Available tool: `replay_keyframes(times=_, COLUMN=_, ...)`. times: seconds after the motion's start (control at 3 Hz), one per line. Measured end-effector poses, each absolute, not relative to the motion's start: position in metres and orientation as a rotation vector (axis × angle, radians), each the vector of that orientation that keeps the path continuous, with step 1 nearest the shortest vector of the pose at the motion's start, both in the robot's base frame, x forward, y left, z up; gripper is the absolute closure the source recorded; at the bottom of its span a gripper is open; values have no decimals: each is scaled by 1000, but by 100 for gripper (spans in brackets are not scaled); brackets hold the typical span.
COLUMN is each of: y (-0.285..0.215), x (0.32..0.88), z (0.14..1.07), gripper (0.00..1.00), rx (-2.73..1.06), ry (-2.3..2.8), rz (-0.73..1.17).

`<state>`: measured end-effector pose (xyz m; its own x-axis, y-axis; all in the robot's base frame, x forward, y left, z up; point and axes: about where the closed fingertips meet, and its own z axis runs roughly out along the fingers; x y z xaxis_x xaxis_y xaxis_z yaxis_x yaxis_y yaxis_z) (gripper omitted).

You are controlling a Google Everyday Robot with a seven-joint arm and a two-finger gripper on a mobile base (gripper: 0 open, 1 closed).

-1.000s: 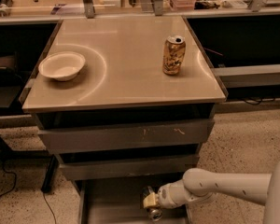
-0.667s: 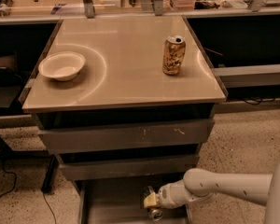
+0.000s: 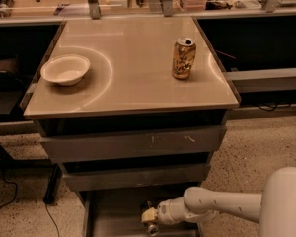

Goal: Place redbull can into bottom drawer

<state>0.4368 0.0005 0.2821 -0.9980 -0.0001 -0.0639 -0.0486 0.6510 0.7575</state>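
The robot's gripper will set the redbull can down on the bottom drawer's grey bottom midway (image 3: 143, 231) between the drawer's sides.
The bottom drawer (image 3: 113, 215) is pulled open at the foot of the grey cabinet and its flat grey floor shows. My gripper (image 3: 149, 216) reaches into it from the right on a white arm, low over the drawer floor. It is shut on the redbull can (image 3: 152, 228). Only the can's shiny round end shows below the fingers; the rest is hidden by the gripper.
A gold-orange soda can (image 3: 183, 58) stands at the right of the cabinet top (image 3: 133, 78), and a white bowl (image 3: 65, 69) sits at its left. Two closed grey drawers (image 3: 133, 144) (image 3: 135, 176) are above the open one. Speckled floor lies to the right.
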Motion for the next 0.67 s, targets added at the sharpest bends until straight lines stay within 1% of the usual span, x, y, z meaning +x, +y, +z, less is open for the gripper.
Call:
replay_keyframes(times=0.33, y=13, x=443, z=239, gripper=100, rx=17, ry=2811, rz=1338)
replay_keyframes(times=0.67, y=13, x=443, z=239, gripper=100, rx=17, ry=2811, rz=1339)
